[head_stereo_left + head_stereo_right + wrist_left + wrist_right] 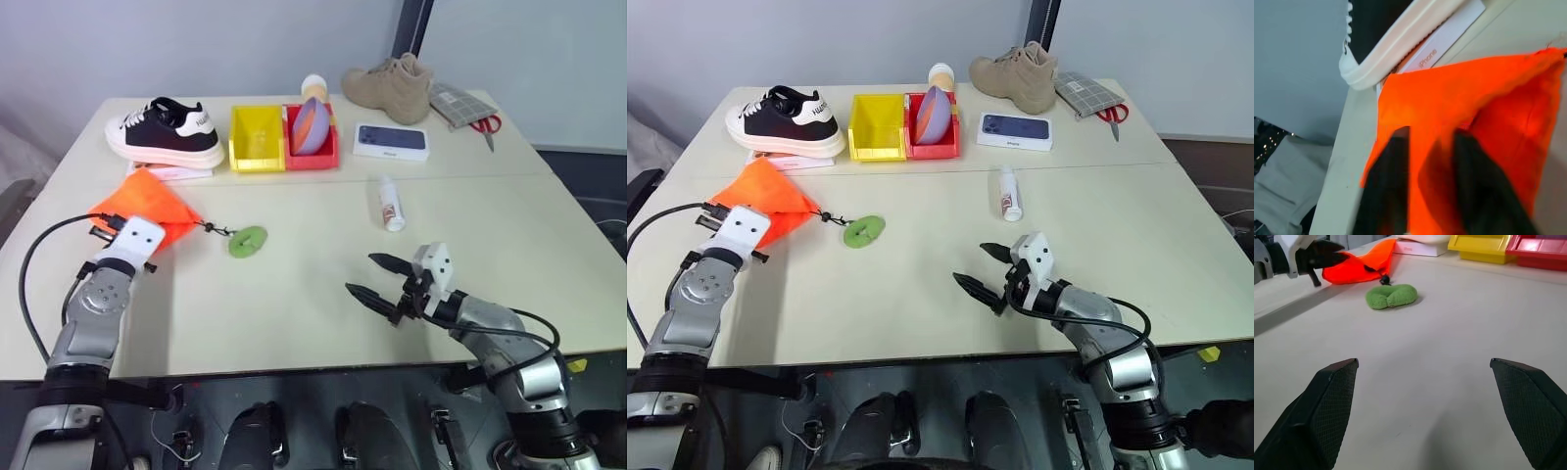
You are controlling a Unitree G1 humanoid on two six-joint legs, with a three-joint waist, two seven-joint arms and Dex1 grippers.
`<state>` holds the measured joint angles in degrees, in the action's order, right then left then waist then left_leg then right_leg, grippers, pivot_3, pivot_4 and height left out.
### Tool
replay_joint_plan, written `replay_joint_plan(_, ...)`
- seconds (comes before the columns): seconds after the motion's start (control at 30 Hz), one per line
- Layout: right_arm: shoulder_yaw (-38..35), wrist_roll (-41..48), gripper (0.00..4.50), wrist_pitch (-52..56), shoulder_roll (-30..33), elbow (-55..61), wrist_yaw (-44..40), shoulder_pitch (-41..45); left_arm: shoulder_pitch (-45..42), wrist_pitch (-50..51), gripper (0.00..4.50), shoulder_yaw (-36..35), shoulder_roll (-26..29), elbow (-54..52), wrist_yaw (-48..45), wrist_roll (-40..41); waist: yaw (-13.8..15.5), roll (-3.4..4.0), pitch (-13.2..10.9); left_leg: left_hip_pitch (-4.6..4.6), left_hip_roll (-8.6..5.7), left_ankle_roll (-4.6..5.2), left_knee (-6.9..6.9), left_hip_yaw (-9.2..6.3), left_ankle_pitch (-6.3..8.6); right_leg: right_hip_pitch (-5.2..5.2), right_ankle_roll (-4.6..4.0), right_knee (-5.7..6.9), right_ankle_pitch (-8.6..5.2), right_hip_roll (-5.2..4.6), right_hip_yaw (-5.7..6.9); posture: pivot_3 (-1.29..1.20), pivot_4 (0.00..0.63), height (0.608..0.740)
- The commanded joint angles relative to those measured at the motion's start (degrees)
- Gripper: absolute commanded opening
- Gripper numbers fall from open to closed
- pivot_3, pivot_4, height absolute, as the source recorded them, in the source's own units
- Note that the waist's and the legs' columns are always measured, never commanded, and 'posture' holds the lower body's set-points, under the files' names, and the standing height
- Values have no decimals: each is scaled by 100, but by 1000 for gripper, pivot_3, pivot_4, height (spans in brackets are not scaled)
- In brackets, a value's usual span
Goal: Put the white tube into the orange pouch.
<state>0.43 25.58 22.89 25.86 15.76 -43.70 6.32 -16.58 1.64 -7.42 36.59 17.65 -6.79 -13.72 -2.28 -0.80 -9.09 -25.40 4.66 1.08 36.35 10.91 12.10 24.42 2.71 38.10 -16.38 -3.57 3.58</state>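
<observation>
The edge [193, 222] of the orange pouch's opening is between my left gripper's fingers, so the gripper will close right here and grab that edge.
The orange pouch [147, 204] lies crumpled at the table's left side. Its dark cord runs right to a flat green ring [247, 240]. My left gripper [1430, 142] is at the pouch's near edge, closing but not yet shut on a fold of the orange fabric that shows between its black fingers [1391, 181]. The white tube [390, 204], with its red-orange label, lies flat right of centre, past my right gripper [362, 274]. That gripper hovers low over bare table, open and empty, pointing left toward the green ring [1392, 296].
Along the back stand a black-and-white sneaker [167, 127] on a white box, a yellow bin [257, 137], a red bin [328, 152] holding a purple object, a blue phone box [392, 139], a tan boot [392, 83] and red-handled scissors [487, 125].
</observation>
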Motion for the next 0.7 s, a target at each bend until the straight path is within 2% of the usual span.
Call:
replay_joint_plan(0.03, -71, 100, 4500, -16, 1, 290, 41, -15, -118, -68, 37, -105, 78, 6, 111, -10, 5, -1, 0, 0, 0, 0, 1, 0, 0, 0, 0, 0, 0, 0, 0, 0, 150, 740)
replay_joint_plan(0.3, 21, 85, 4500, 16, -72, 322, 130, 167, 42, -43, 37, -322, -122, -371, -390, 720, 14, -2, 1, 0, 0, 0, 8, 0, -1, -4, 1, 4, 1, 0, 1, 0, 150, 740)
replay_joint_plan(0.47, 209, -15, 4500, -8, -258, 245, 264, 455, 449, 234, 37, -392, -344, -1492, -1001, 1431, -1, -2, 1, 1, 2, -12, 10, -1, -8, -4, 2, 8, 1, 2, 1, 0, 150, 740)
replay_joint_plan(0.57, 282, -53, 4500, -52, -306, 170, 259, 534, 638, 689, 37, -235, -497, -2167, -1257, 1677, 9, -3, 2, 2, 2, -27, 12, -1, -17, -7, 3, 10, 1, 3, 0, 0, 150, 740)
replay_joint_plan(0.7, 299, -87, 4500, -115, -322, 46, 233, 603, 734, 1216, 37, 424, -747, -2955, -1495, 1574, 57, -3, 2, 2, 1, -26, 22, -2, -16, -13, 3, 10, 1, 4, 2, 0, 150, 740)
